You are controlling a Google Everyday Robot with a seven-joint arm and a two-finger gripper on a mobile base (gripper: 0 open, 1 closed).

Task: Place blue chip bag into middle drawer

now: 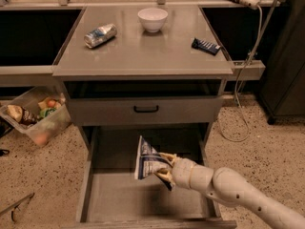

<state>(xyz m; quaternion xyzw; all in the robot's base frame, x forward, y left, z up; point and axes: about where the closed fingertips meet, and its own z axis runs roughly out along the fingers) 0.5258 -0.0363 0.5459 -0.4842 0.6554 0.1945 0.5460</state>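
Next, the gripper releases the blue chip bag on the middle of the open drawer's grey bottom [144, 183].
The blue chip bag [147, 159] is a crumpled dark-blue-and-white foil bag, held upright over the open middle drawer [143, 202]. My gripper [166, 165] comes in from the lower right on a white arm and is shut on the bag's right edge. The bag hangs above the drawer's grey flat floor, near its back half. The drawer is pulled far out below a closed grey drawer front with a black handle [146, 109].
On the cabinet top stand a white bowl [152, 19], a lying silver-blue can [100, 35] and a small dark-blue bar wrapper [206, 46]. A clear bin of snacks [34, 114] sits on the floor at left. A cable [245, 80] hangs at right.
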